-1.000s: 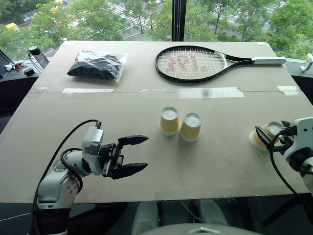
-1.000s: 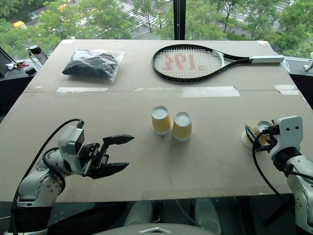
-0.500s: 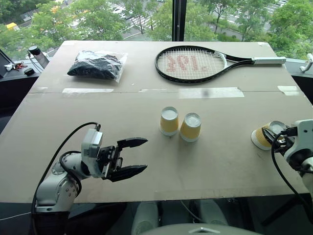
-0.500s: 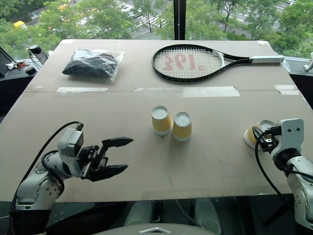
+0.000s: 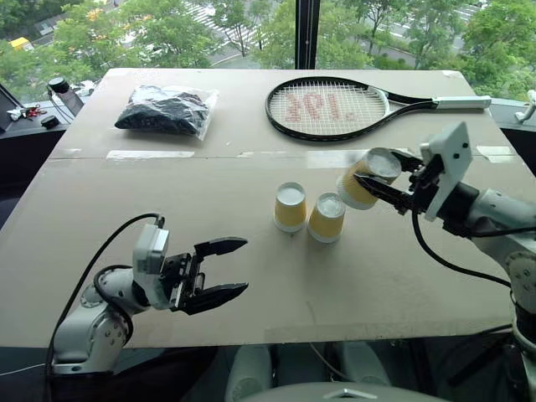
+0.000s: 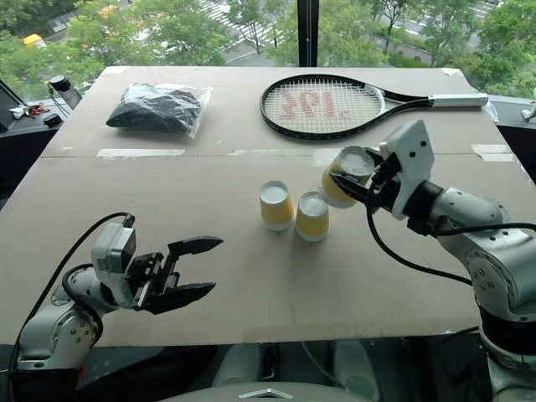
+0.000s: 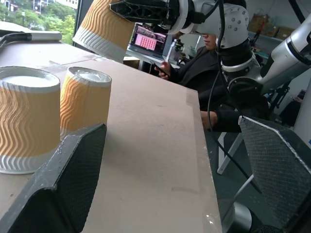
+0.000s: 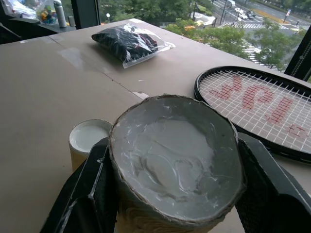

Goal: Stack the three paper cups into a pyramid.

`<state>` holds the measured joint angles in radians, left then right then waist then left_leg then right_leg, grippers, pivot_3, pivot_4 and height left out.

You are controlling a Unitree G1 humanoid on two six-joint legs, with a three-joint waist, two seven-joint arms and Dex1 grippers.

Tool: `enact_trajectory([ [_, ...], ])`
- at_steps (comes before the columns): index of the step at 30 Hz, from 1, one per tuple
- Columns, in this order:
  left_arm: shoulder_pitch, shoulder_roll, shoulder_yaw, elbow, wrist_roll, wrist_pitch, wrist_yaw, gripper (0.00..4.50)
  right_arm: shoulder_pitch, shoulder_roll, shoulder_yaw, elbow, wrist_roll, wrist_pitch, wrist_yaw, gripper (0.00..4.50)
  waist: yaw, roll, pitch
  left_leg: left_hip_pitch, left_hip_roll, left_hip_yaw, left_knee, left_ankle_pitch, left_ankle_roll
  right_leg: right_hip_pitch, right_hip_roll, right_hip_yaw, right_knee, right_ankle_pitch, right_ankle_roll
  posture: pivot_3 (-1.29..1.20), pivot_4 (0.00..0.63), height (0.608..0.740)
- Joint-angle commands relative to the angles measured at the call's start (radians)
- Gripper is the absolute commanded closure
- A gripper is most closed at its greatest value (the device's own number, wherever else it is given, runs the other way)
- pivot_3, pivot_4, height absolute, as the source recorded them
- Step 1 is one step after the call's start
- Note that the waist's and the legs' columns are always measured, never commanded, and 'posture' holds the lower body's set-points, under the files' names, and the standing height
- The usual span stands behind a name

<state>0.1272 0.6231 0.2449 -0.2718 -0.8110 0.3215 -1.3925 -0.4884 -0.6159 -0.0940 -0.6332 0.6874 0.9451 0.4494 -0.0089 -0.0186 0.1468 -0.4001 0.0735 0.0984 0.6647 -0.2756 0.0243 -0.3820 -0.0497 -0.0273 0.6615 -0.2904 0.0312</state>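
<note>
I will release the tilted cup from my right gripper on the white bases of both standing cups (image 5: 314, 202), bridging the gap.
Two yellow ribbed paper cups (image 5: 290, 207) (image 5: 326, 218) stand upside down, side by side, at the middle of the table. The third cup (image 5: 353, 193) hangs tilted in the air just above and to the right of that pair, white base up. My right gripper (image 5: 374, 172) is shut on it, one finger on each side; the right wrist view has its base (image 8: 177, 145) between the fingers, with one standing cup (image 8: 87, 138) below. My left gripper (image 5: 243, 265) hovers open and empty near the table's front left, pointing at the pair (image 7: 26, 116).
A tennis racket (image 5: 335, 107) lies at the back right and a bagged black bundle (image 5: 166, 110) at the back left. Tape strips (image 5: 352, 157) cross the tabletop. A bottle (image 5: 63, 94) stands off the far left corner. A seated person (image 7: 194, 63) is beyond the table's right side.
My right gripper shut on the third cup near the table's right edge, then lifted it and carried it left to just above the standing pair. The left gripper stayed put.
</note>
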Motion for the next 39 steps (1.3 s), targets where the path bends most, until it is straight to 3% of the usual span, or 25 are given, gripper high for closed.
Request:
enact_trajectory([
  [1, 0.042, 0.009, 0.05, -0.065, -0.035, -0.005, 0.02, 0.0, -0.107, -0.001, 0.07, 0.023, 0.004, 0.025, 0.027, 2.04, -0.002, 0.0, 0.0, 0.0, 0.0, 0.0, 0.0, 0.0, 0.0, 0.0, 0.0, 0.0, 0.0, 0.0, 0.0, 0.0, 0.15, 0.74],
  [7, 0.108, -0.007, 0.096, -0.107, -0.061, -0.015, 0.056, 0.0, -0.2, 0.015, 0.159, 0.078, -0.015, 0.026, 0.06, 2.04, -0.005, 0.0, 0.0, -0.001, 0.0, 0.001, 0.0, 0.0, 0.0, -0.002, -0.001, 0.0, 0.0, 0.0, 0.0, 0.0, 0.15, 0.74],
  [13, 0.197, -0.045, 0.225, -0.118, -0.131, -0.043, 0.077, 0.0, -0.256, 0.041, 0.214, 0.121, -0.027, 0.037, 0.081, 2.04, -0.008, 0.0, 0.0, -0.001, 0.001, 0.001, -0.001, 0.0, 0.0, -0.003, -0.001, 0.0, 0.001, 0.0, 0.0, 0.0, 0.15, 0.74],
  [28, 0.174, -0.127, 0.249, -0.086, -0.135, -0.121, 0.109, 0.0, -0.295, 0.063, 0.311, 0.195, -0.116, 0.032, 0.143, 2.04, -0.006, 0.0, 0.0, -0.001, 0.0, 0.002, 0.0, 0.0, 0.0, -0.003, -0.001, -0.003, 0.001, 0.0, 0.0, 0.0, 0.15, 0.74],
  [32, 0.169, -0.13, 0.243, -0.071, -0.129, -0.134, 0.102, 0.0, -0.29, 0.062, 0.31, 0.194, -0.124, 0.037, 0.162, 0.3, -0.006, 0.0, 0.0, -0.001, 0.0, 0.002, 0.0, 0.0, 0.0, -0.003, -0.001, -0.003, 0.001, 0.0, 0.0, 0.0, 0.15, 0.74],
  [33, 0.169, -0.13, 0.241, -0.07, -0.128, -0.135, 0.103, 0.0, -0.289, 0.065, 0.304, 0.194, -0.128, 0.035, 0.16, 0.05, -0.006, 0.0, 0.0, -0.001, 0.0, 0.002, 0.0, 0.0, 0.0, -0.003, -0.001, -0.003, 0.001, 0.0, 0.0, 0.0, 0.15, 0.74],
  [39, 0.154, -0.147, 0.231, -0.068, -0.136, -0.147, 0.106, 0.0, -0.252, 0.073, 0.139, 0.147, -0.108, 0.002, 0.102, 0.05, -0.002, 0.0, 0.0, -0.002, 0.0, 0.002, 0.0, 0.0, 0.0, -0.003, -0.001, -0.003, 0.001, 0.0, 0.0, 0.0, 0.15, 0.74],
])
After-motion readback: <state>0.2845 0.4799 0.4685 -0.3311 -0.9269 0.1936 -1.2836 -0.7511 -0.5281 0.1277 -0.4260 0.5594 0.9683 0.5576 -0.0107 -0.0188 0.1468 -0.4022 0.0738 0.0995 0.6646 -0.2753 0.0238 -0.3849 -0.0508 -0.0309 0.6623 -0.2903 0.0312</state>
